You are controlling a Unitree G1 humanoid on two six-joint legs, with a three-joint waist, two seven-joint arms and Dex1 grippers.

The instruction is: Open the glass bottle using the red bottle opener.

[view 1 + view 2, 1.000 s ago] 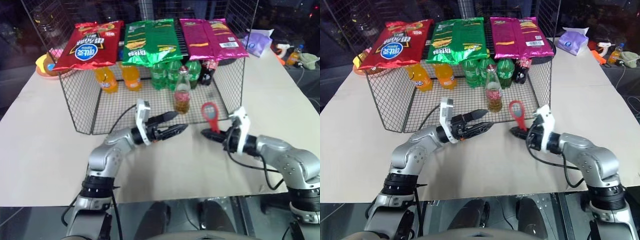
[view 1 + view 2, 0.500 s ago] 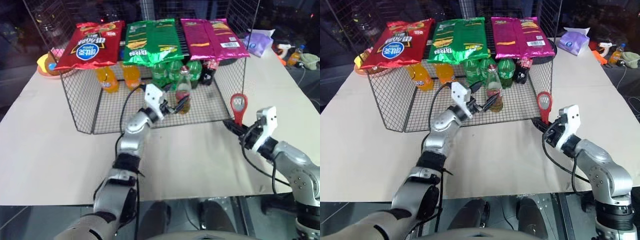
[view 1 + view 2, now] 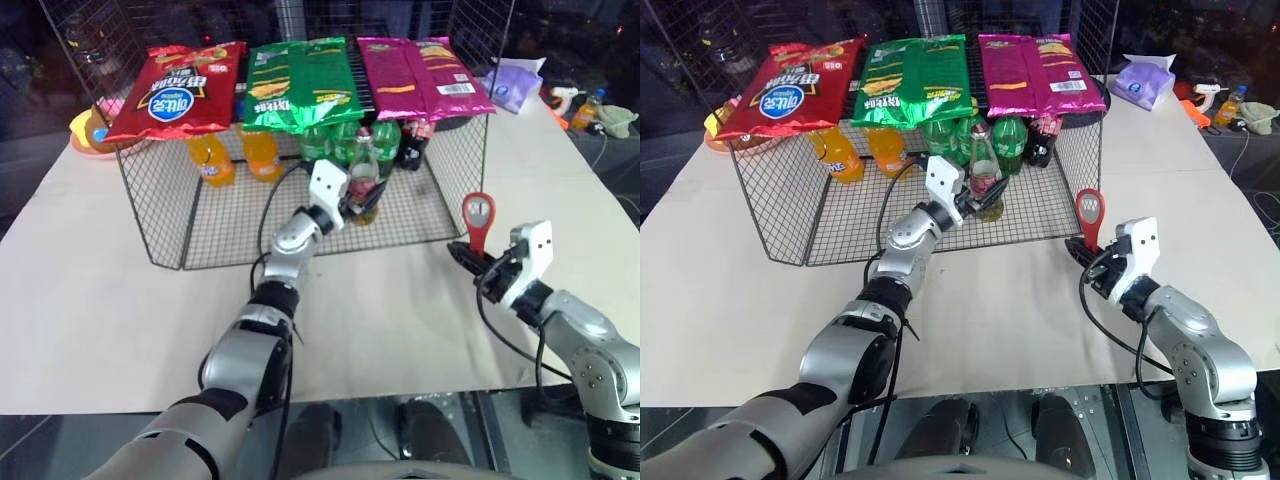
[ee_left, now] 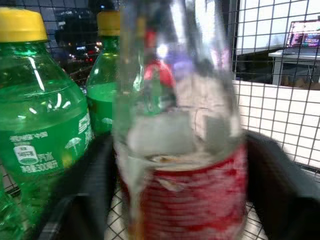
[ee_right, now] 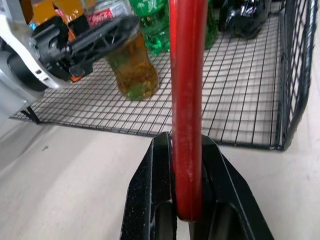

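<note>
I will set the glass bottle down with my left gripper on the table (image 3: 311, 287), just outside the front edge of the mesh cage.
The glass bottle (image 3: 363, 178), with amber drink and a red label, stands upright on the wire floor of the mesh cage (image 3: 160, 215). My left gripper (image 3: 358, 207) reaches into the cage, and its black fingers (image 4: 85, 195) press the bottle at label height from both sides. My right gripper (image 3: 470, 255) hovers over the table in front of the cage, near its front right corner. It is shut on the handle of the red bottle opener (image 3: 478, 214), whose oval head points up. The right wrist view shows the opener (image 5: 186, 100) edge-on between the fingers, with the bottle (image 5: 131, 70) beyond it.
Green plastic bottles (image 4: 40, 125) stand right behind the glass bottle, with orange ones (image 3: 212, 160) to the left and a dark bottle (image 3: 412, 145) to the right. Snack bags (image 3: 300, 85) lie on the cage top. A tissue pack (image 3: 515, 85) sits at the back right.
My left gripper went forward into the cage and its fingers closed in around the glass bottle. My right gripper moved right with the opener, which now stands upright.
</note>
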